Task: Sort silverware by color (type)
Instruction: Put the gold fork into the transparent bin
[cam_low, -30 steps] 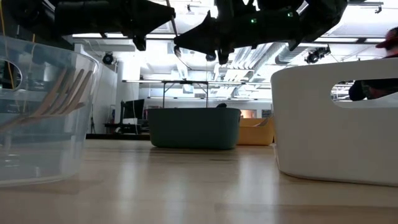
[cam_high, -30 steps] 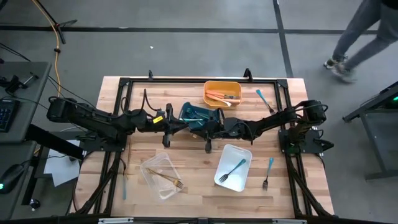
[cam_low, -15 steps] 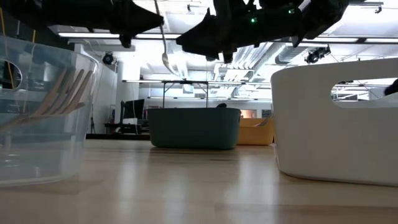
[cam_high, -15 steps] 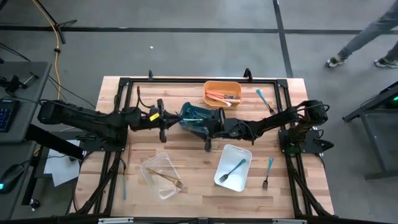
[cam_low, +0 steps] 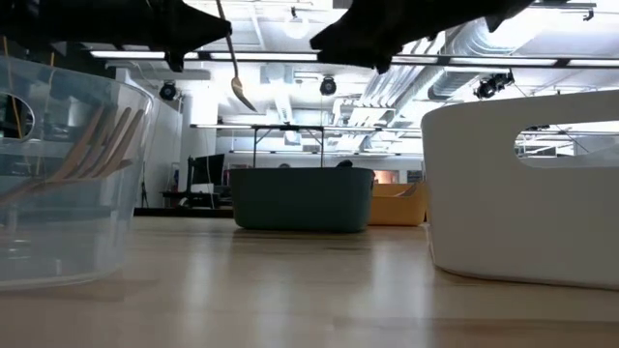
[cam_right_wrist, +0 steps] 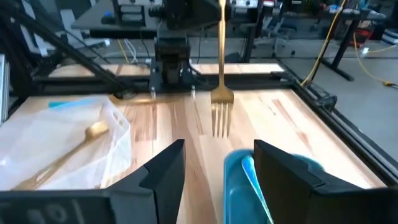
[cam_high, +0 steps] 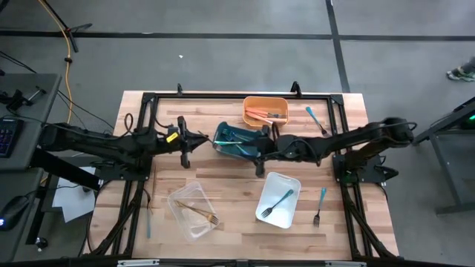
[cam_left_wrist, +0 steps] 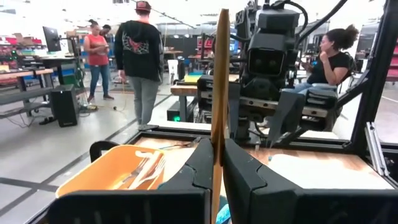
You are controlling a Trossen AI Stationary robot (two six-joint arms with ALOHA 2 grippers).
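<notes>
The robot's left gripper needs to release the gold fork onto the gold pieces in the clear bin (cam_high: 199,208).
A gold fork (cam_right_wrist: 221,93) hangs upright with its tines down, above the bare wood left of the teal bin (cam_high: 236,139). My left gripper (cam_left_wrist: 219,149) is shut on it and shows at mid-left in the high view (cam_high: 183,147). The fork's handle (cam_left_wrist: 219,62) stands up between the fingers. My right gripper (cam_right_wrist: 217,168) is open with nothing between its fingers. It hovers by the teal bin's near right corner (cam_high: 259,162) and faces the fork. My left gripper pinches the fork's handle (cam_left_wrist: 219,124) between its two fingers. The fingers lie level, come from the table's left side and cross the handle. The fork is lifted clear of the table, upright, with its tines (cam_right_wrist: 221,124) hanging below the fingers.
An orange bin (cam_high: 266,111) with salmon pieces stands at the back. A clear bin (cam_high: 191,210) with gold pieces and a white bin (cam_high: 278,199) holding a teal fork sit near the front. Loose teal pieces (cam_high: 320,204) (cam_high: 311,114) lie at the right. People stand beyond the table.
My left gripper has drawn back toward the table's left edge with the gold fork, which stays upright and clear. My right gripper has let go of the fork, risen and pulled back toward the right edge.
</notes>
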